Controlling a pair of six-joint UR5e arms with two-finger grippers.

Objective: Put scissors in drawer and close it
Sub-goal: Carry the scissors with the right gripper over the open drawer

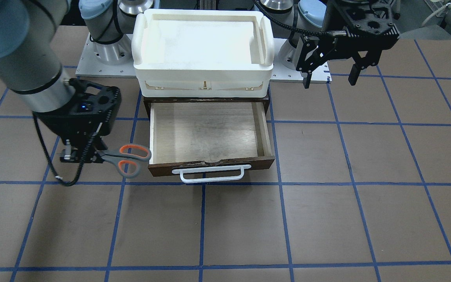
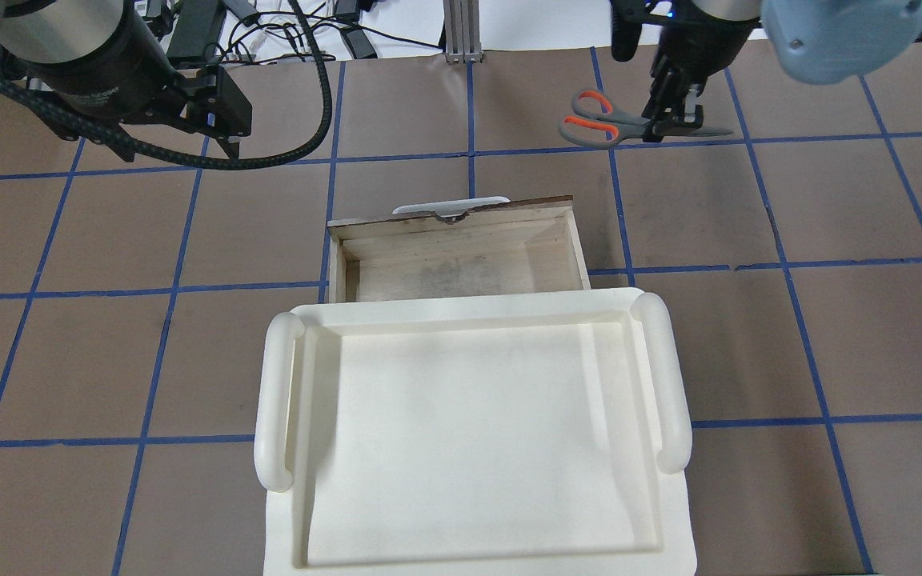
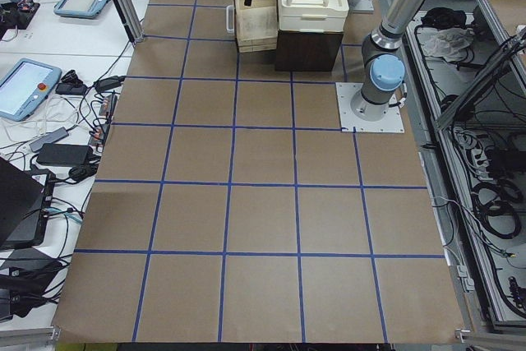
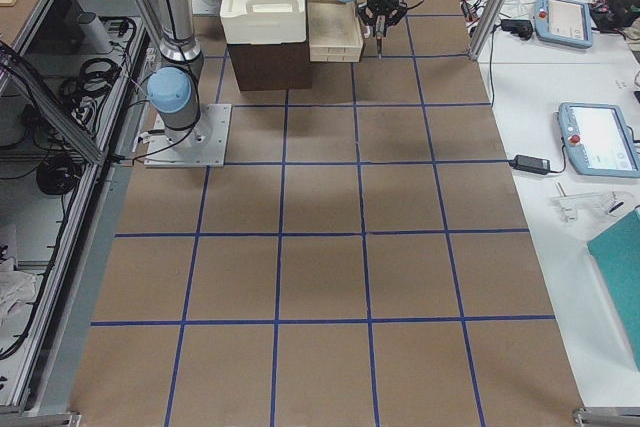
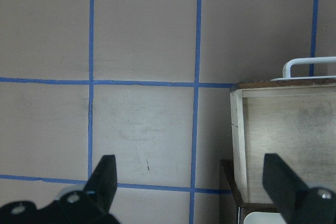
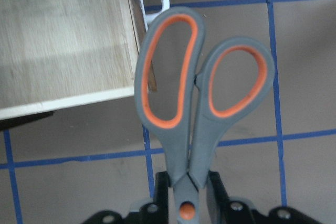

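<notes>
Next, my right gripper will let the scissors drop from above onto the bottom of the drawer, which is wooden, close to the front (image 1: 196, 149) with the white handle.
The scissors (image 1: 128, 158), grey with orange-lined loops, are held by the blades in my right gripper (image 1: 92, 156), which is shut on them. Their loops point toward the drawer's front corner. They also show in the overhead view (image 2: 599, 120) and the right wrist view (image 6: 194, 93). The wooden drawer (image 1: 206, 133) is pulled open and empty, its white bar handle (image 1: 210, 175) at the front. It also shows in the overhead view (image 2: 461, 256). My left gripper (image 1: 330, 78) is open and empty, raised beside the cabinet, away from the drawer; the left wrist view shows its spread fingers (image 5: 105, 177).
A white plastic tray-like bin (image 1: 202, 15) sits on top of the dark cabinet, above the drawer. The arm bases stand on a metal plate (image 1: 92, 70) behind it. The brown mat with blue grid lines (image 1: 241, 227) lies in front of the drawer.
</notes>
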